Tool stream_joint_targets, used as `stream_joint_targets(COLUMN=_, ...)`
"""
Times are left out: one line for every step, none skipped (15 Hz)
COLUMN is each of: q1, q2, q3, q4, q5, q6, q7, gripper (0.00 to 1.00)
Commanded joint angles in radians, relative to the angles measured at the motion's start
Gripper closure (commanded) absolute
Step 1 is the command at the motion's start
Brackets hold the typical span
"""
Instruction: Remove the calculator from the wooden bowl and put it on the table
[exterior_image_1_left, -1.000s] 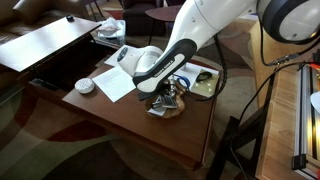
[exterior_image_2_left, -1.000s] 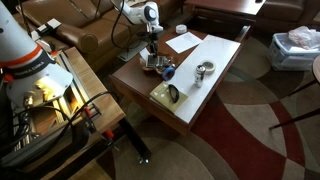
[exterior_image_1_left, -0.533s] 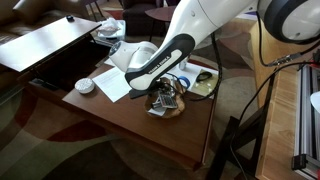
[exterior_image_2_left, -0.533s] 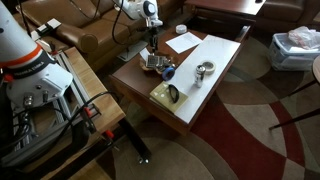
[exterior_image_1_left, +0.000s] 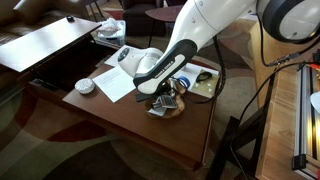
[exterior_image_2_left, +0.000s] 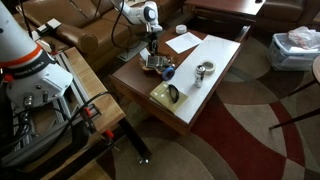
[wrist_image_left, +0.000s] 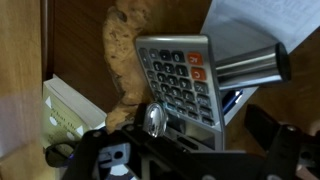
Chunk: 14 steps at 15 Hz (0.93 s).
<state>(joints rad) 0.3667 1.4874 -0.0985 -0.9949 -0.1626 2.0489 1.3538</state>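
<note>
My open gripper will next close and pinch the calculator's thin edge (wrist_image_left: 215, 80) before lifting, because the calculator's wide side lies across the gripper's opening, with the silver cylinder beside it.
The calculator (wrist_image_left: 178, 75), grey with dark keys and two orange keys, lies tilted across the wooden bowl (wrist_image_left: 118, 45) in the wrist view. My gripper (wrist_image_left: 190, 150) hovers right over it, open, with a black finger (wrist_image_left: 285, 145) out to each side and nothing gripped. In both exterior views the gripper (exterior_image_1_left: 166, 96) (exterior_image_2_left: 152, 55) points down at the bowl (exterior_image_1_left: 176, 110) (exterior_image_2_left: 153, 66) on the dark reddish-brown table (exterior_image_1_left: 120, 125) (exterior_image_2_left: 135, 82). The calculator's end (exterior_image_1_left: 157, 108) sticks out over the bowl's rim.
White paper sheets (exterior_image_1_left: 115, 82) and a small white bowl (exterior_image_1_left: 84, 86) lie on the table beyond the arm. A silver cylinder (wrist_image_left: 250, 65) and a pale pad (wrist_image_left: 65, 110) sit close beside the wooden bowl. A blue item (exterior_image_2_left: 168, 71) lies next to it.
The arm swayed a little above the bowl and came back. The calculator and bowl have not moved.
</note>
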Motion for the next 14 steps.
stream_joint_targets(q1=0.0, q2=0.0, q3=-0.003, q4=-0.035, q5=0.005, q6=0.018, q7=0.032, gripper=0.0)
stream_joint_targets(q1=0.003, q2=0.0, q3=-0.008, q4=-0.036, q5=0.0, q6=-0.007, q7=0.031, gripper=0.16)
stream_joint_targets(q1=0.006, q2=0.0, q3=-0.011, q4=-0.038, q5=-0.004, q6=-0.029, q7=0.026, gripper=0.25)
stream_joint_targets(q1=0.005, q2=0.0, q3=-0.011, q4=-0.042, q5=-0.005, q6=-0.042, q7=0.021, gripper=0.29)
stream_joint_targets(q1=0.005, q2=0.0, q3=-0.013, q4=-0.045, q5=-0.007, q6=-0.051, q7=0.021, gripper=0.36)
stream_joint_targets(q1=0.009, q2=0.0, q3=-0.017, q4=-0.048, q5=-0.011, q6=-0.061, q7=0.025, gripper=0.46)
stream_joint_targets(q1=0.008, q2=0.0, q3=-0.017, q4=-0.05, q5=-0.012, q6=-0.067, q7=0.023, gripper=0.52)
stream_joint_targets(q1=0.009, q2=0.0, q3=-0.017, q4=-0.052, q5=-0.015, q6=-0.07, q7=0.021, gripper=0.59)
stream_joint_targets(q1=0.009, q2=0.0, q3=-0.018, q4=-0.052, q5=-0.018, q6=-0.07, q7=0.019, gripper=0.68)
stream_joint_targets(q1=0.01, q2=0.0, q3=-0.018, q4=-0.051, q5=-0.019, q6=-0.07, q7=0.014, gripper=0.75)
stream_joint_targets(q1=0.012, q2=0.0, q3=-0.019, q4=-0.045, q5=-0.022, q6=-0.073, q7=0.011, gripper=0.82)
stream_joint_targets(q1=0.019, q2=-0.001, q3=-0.022, q4=-0.032, q5=-0.028, q6=-0.088, q7=0.006, gripper=0.89)
stream_joint_targets(q1=0.026, q2=-0.003, q3=-0.025, q4=-0.02, q5=-0.035, q6=-0.111, q7=0.0, gripper=0.93)
stream_joint_targets(q1=0.04, q2=0.008, q3=-0.033, q4=0.02, q5=-0.045, q6=-0.152, q7=-0.004, gripper=0.94)
